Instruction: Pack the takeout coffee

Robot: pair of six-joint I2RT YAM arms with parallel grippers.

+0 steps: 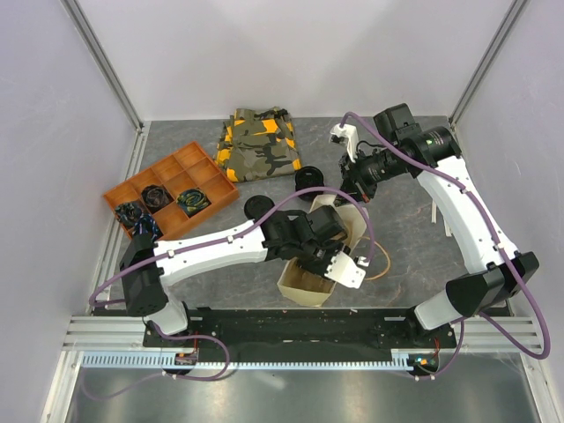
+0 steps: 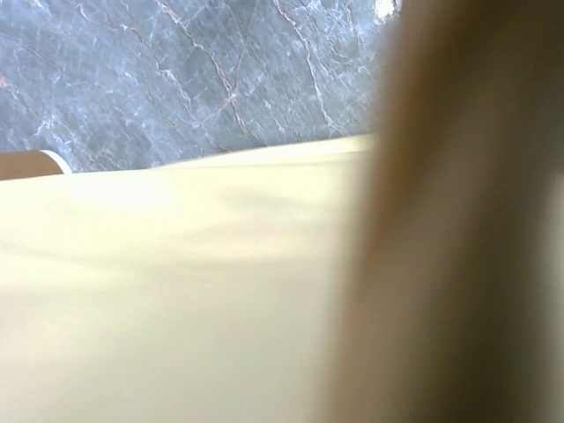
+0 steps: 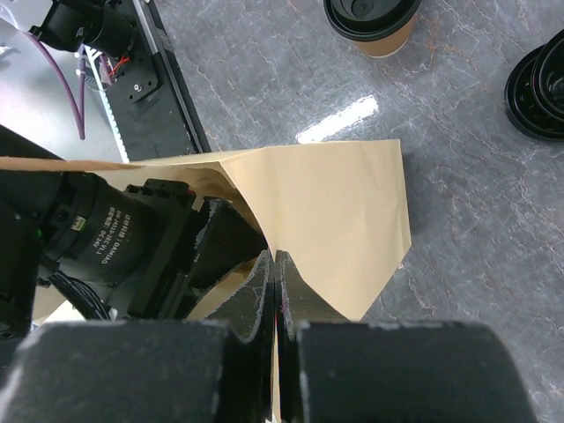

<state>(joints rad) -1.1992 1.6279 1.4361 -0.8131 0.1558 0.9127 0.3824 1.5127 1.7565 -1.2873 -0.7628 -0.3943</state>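
The tan paper bag's opening stays narrow with the right gripper at the bag's far corner, so the robot should open that gripper and take the bag's rim nearer its handle (image 1: 363,231).
The takeout coffee (image 1: 258,208), a brown cup with a black lid, stands on the table left of the tan paper bag (image 1: 308,278); it also shows at the top of the right wrist view (image 3: 370,22). My right gripper (image 3: 277,264) is shut on the bag's upper edge (image 3: 335,220) and holds it up, at the bag's far side in the top view (image 1: 352,191). My left gripper (image 1: 324,256) reaches into the bag's mouth. Its wrist view is filled with blurred bag paper (image 2: 176,291), so its fingers are hidden.
A stack of black lids (image 1: 310,181) sits beyond the bag, also in the right wrist view (image 3: 542,84). An orange compartment tray (image 1: 189,160) lies at the left. A camouflage cloth (image 1: 260,143) lies at the back. White walls enclose the table.
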